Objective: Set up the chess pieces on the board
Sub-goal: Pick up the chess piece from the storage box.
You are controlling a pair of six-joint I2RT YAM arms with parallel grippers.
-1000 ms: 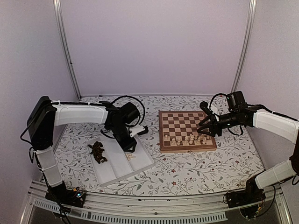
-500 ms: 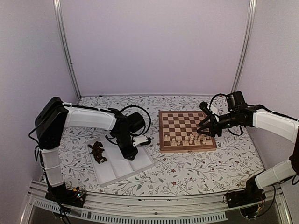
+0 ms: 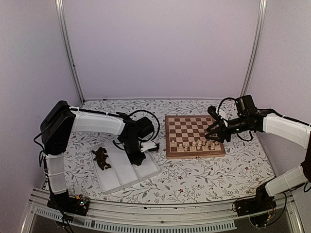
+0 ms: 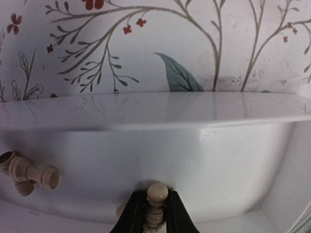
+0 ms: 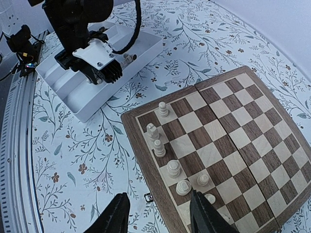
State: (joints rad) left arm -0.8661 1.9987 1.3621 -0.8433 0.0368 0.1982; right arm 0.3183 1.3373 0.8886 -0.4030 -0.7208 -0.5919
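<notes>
My right gripper is going to close on the round head (image 3: 138, 163) of the cream pawn that my left gripper is holding, so that it can take the pawn over.
The board (image 3: 168, 145) lies right of centre, with several pale cream chess pieces (image 3: 197, 144) standing on its near rows; they also show in the right wrist view (image 5: 174, 168). My left gripper (image 3: 138, 158) is down in the right compartment of the white tray (image 3: 121, 178). In the left wrist view it (image 4: 156, 213) is shut on a cream pawn (image 4: 157, 193). Other cream pieces (image 4: 29, 174) lie to its left in the tray. Dark brown pieces (image 3: 101, 158) are heaped in the tray's left compartment. My right gripper (image 3: 211, 135) is open and empty above the board's near right part (image 5: 158, 216).
The tray's wall (image 4: 155, 141) rises right in front of the left gripper. The board's rim (image 5: 146, 160) lies under the right fingers. The flower-patterned table cover (image 3: 194, 177) surrounds both. Metal posts stand at the back corners.
My left arm has swung right and lower into the tray's right compartment, over the cream pieces. The right arm has not moved.
</notes>
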